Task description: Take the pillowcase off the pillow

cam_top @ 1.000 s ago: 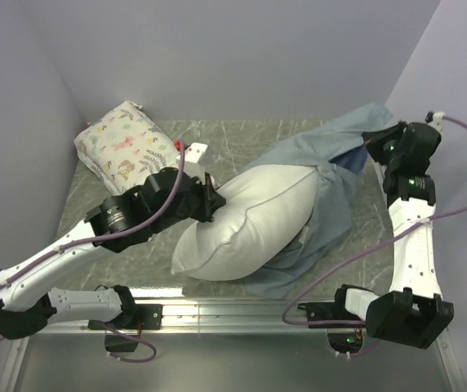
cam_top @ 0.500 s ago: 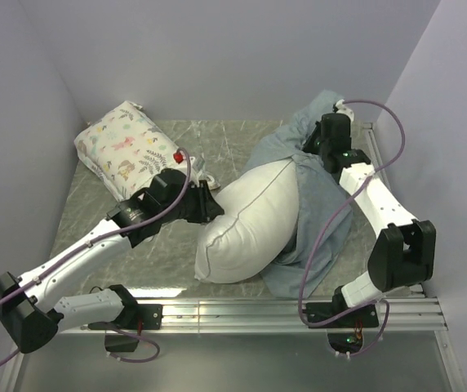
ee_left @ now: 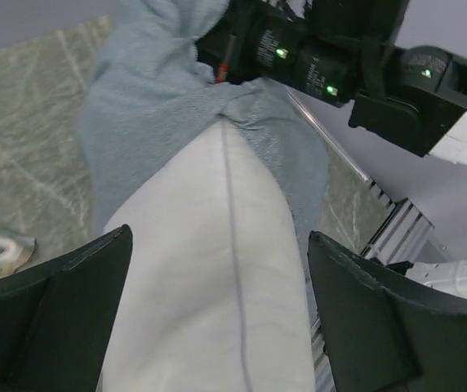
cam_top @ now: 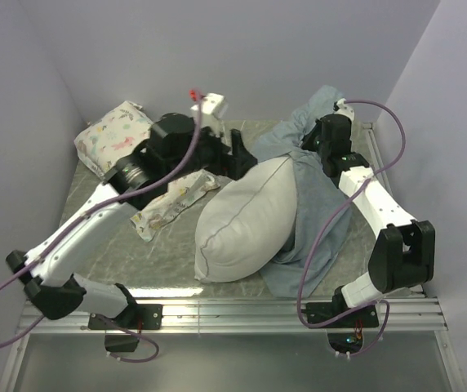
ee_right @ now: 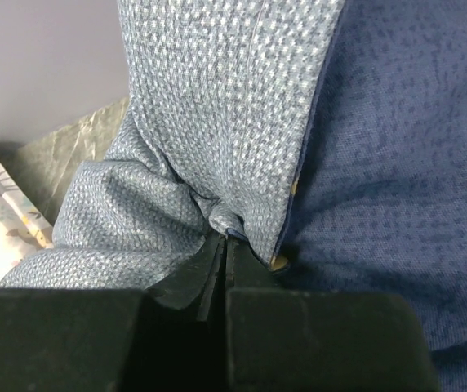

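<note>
Next, I close my left gripper on the middle of the piped seam [cam_top: 255, 196] [ee_left: 237, 286] along the off-white pillow, to hold it while the pillowcase comes off.
The off-white pillow [cam_top: 246, 220] lies across the middle of the table, and its piped seam shows in the left wrist view [ee_left: 225, 245]. The grey-blue pillowcase [cam_top: 319, 192] is pulled back to the pillow's far right end and trails down its right side. My right gripper [cam_top: 313, 140] is shut on a bunched fold of the pillowcase [ee_right: 217, 106] at the back; its jaws [ee_right: 227, 245] pinch the cloth. My left gripper [cam_top: 237, 153] hovers open above the pillow's far end, with the fingers [ee_left: 54, 318] spread wide on either side of the pillow and holding nothing.
A floral-print pillow [cam_top: 111, 135] sits in the back left corner. A flat floral cloth [cam_top: 172, 202] lies on the marbled table [cam_top: 95, 237] under my left arm. Walls close in on three sides. A metal rail [cam_top: 242, 310] runs along the near edge.
My left gripper has opened, let go of the pillow and lifted back over its far end, uncovering the flat floral cloth. My right gripper has swung the pillowcase left and then held still.
</note>
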Controlling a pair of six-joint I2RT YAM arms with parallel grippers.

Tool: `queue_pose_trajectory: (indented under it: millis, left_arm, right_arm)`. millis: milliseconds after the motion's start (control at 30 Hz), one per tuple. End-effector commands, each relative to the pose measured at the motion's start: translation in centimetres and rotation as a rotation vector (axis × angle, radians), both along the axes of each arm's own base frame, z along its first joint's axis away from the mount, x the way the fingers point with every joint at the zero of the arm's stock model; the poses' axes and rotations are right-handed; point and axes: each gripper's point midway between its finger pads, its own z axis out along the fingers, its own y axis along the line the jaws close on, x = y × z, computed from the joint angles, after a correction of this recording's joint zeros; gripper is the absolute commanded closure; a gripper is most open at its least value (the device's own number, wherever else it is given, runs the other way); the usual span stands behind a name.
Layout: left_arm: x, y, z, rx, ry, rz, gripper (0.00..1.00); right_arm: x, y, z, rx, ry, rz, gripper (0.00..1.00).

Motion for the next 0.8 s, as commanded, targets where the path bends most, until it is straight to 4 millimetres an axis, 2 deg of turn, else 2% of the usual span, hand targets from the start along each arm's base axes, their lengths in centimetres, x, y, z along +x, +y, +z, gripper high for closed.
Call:
queue_pose_trajectory:
  millis: [0,33,100,133,167,300,333,367,400,467,500,533,567,600,633,667,700,733,767]
  left_arm:
    - [-0.5,-4.4,-3.0,0.148,-0.034,-0.153,0.07]
    - [0.1,-5.7,-5.2,0.201,-0.011,-0.162,0.04]
    - [-0.4,-7.1,-7.4,0.278,-0.002,-0.18,0.03]
    - [-0.2,-7.9,-9.3,0.318,0.022,-0.188,0.03]
    - [-0.6,-8.4,-10.4,0.339,0.036,-0.203,0.03]
    - [-1.1,-8.5,-15.4,0.446,0.077,-0.188,0.04]
    - [-1.3,-8.4,-16.0,0.455,0.086,-0.186,0.07]
    - [-1.7,-8.2,-17.1,0.468,0.113,-0.191,0.13]
    - [-1.8,-7.9,-17.5,0.473,0.124,-0.185,0.51]
    - [-2.2,-6.8,-18.1,0.492,0.157,-0.153,0.99]
    - [-2.5,-5.7,-19.2,0.519,0.173,-0.133,1.0]
    - [-2.9,-4.9,-17.9,0.487,0.155,-0.122,1.0]
    - [-3.3,-4.4,-17.6,0.466,0.164,-0.109,1.0]
    - [-3.8,-3.4,-18.3,0.477,0.176,-0.096,1.0]
    - [-4.3,-2.3,-16.7,0.444,0.156,-0.079,1.0]
    - [-4.7,-1.5,-16.4,0.436,0.166,-0.06,1.0]
    - [-4.9,-0.7,-16.2,0.436,0.168,-0.042,1.0]
    - [-5.4,0.3,-14.6,0.401,0.148,-0.029,1.0]
    - [-5.7,0.9,-13.9,0.385,0.152,-0.015,1.0]
  right_arm:
    - [-1.8,0.1,-5.5,-0.047,0.176,0.02,1.0]
    - [-1.9,0.2,-5.5,-0.048,0.179,0.022,1.0]
    - [-1.8,0.1,-5.3,-0.054,0.175,0.024,1.0]
    - [-1.9,0.1,-5.1,-0.058,0.177,0.024,1.0]
    - [-1.9,0.0,-4.9,-0.062,0.173,0.022,1.0]
    - [-1.6,-0.2,-3.4,-0.081,0.153,0.021,1.0]
    - [-1.5,-0.4,-3.1,-0.087,0.153,0.016,1.0]
    - [-1.0,-0.6,-1.9,-0.094,0.13,0.01,1.0]
    - [-0.9,-1.0,-1.8,-0.104,0.141,-0.002,1.0]
    - [0.0,-2.9,-1.3,-0.108,0.145,-0.049,1.0]
    - [0.7,-3.6,0.1,-0.09,0.123,-0.066,1.0]
    - [1.0,-5.6,0.2,-0.065,0.133,-0.092,1.0]
    - [1.3,-6.5,0.8,-0.046,0.122,-0.108,1.0]
    - [1.8,-7.5,2.1,-0.029,0.1,-0.134,1.0]
    - [2.1,-8.3,2.3,-0.026,0.103,-0.151,1.0]
    - [2.4,-10.9,2.9,-0.021,0.096,-0.21,1.0]
    - [2.7,-11.8,4.3,-0.016,0.077,-0.233,1.0]
    - [3.1,-12.5,4.3,-0.015,0.082,-0.249,1.0]
    - [3.2,-13.6,4.6,-0.012,0.079,-0.273,1.0]
